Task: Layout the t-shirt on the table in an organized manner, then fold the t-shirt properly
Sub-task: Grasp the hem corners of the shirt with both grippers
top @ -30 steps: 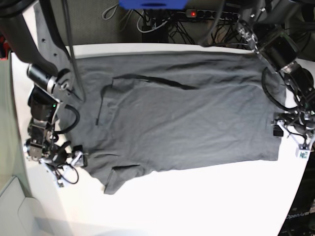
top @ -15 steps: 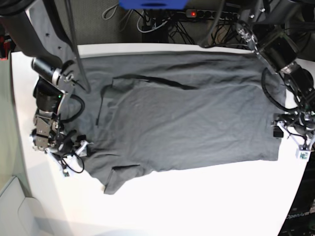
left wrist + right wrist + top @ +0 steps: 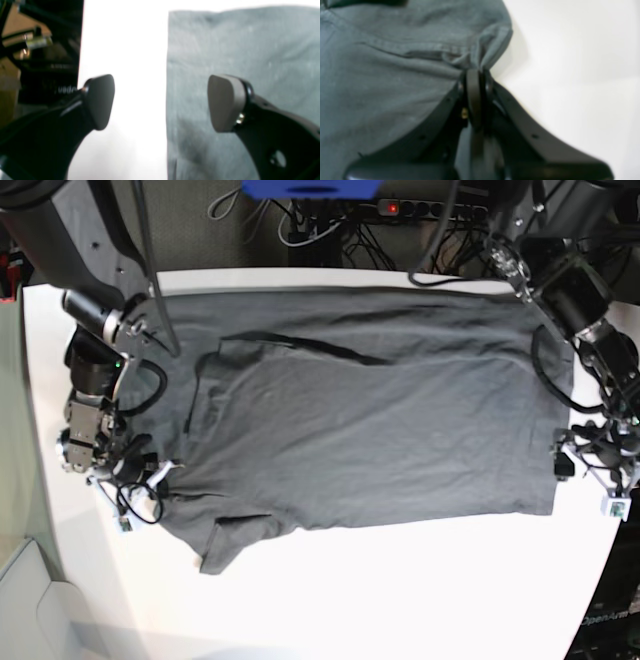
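Observation:
The straight bottom edge point(image 3: 553, 481) point(image 3: 170, 87) of the dark grey t-shirt, near its far corner, is the part my left gripper should close on.
The dark grey t-shirt point(image 3: 370, 420) lies spread flat across the white table point(image 3: 400, 590), with one short sleeve point(image 3: 235, 540) pointing toward the near edge. At the shirt's left end, my right gripper point(image 3: 165, 472) is shut on the cloth. In the right wrist view the gripper point(image 3: 475, 82) pinches a bunched fold of the t-shirt point(image 3: 395, 75) at its edge. My left gripper point(image 3: 572, 465) hovers at the shirt's right end. In the left wrist view this gripper point(image 3: 162, 102) stands open, straddling the straight edge of the t-shirt point(image 3: 237, 45), one finger over cloth and one over bare table point(image 3: 130, 50).
A power strip point(image 3: 400, 207) with a red light and tangled cables lie beyond the far table edge, beside a blue object point(image 3: 310, 188). The table's right edge point(image 3: 81, 50) drops to dark floor close to my left gripper. Bare white tabletop stretches in front of the shirt.
My right gripper has closed on the shirt's left edge and shifted slightly down. The cloth there and the sleeve have drawn a little leftward. The left gripper has stayed open, barely moving.

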